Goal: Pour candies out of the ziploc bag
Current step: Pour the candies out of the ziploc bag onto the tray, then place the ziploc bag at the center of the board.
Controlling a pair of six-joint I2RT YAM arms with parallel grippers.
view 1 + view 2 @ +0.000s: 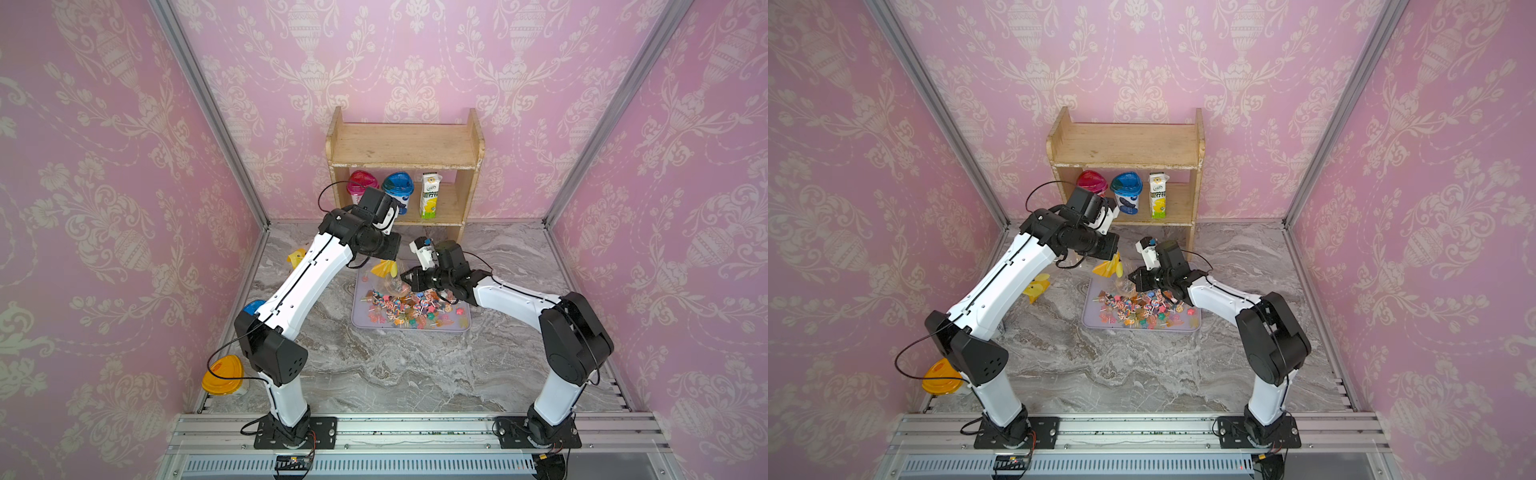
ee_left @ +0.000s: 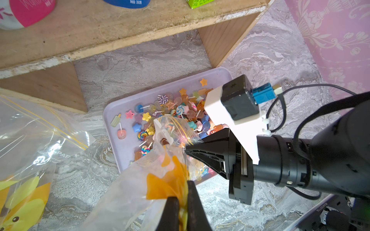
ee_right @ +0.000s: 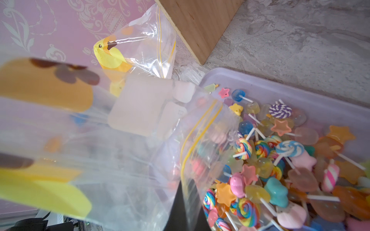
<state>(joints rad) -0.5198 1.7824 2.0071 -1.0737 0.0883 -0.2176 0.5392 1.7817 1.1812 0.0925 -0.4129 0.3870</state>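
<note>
My left gripper is to release the clear ziploc bag between the duck-print bag and the lilac tray (image 1: 352, 284) (image 2: 102, 134), up against the tray's edge.
The clear ziploc bag (image 1: 388, 276) with yellow and orange prints hangs tilted over the lilac tray (image 1: 361, 322), mouth down toward the candies (image 1: 409, 309). My left gripper (image 2: 183, 192) is shut on the bag's (image 2: 140, 180) orange printed bottom end. My right gripper (image 3: 189, 198) is shut on the bag's (image 3: 130, 150) yellow-striped mouth edge, just above the heap. Candies (image 3: 270, 170), swirl lollipops, stars and gummies, cover much of the tray (image 3: 300, 94). A few candy shapes show through the plastic near the mouth; I cannot tell whether they lie inside.
A second ziploc bag (image 1: 297, 257) with a duck print lies left of the tray. A wooden shelf (image 1: 405, 166) stands behind, holding a pink cup (image 1: 362, 185), a blue cup (image 1: 398, 189) and a carton (image 1: 429, 195). An orange-lidded cup (image 1: 222, 374) sits at the front left.
</note>
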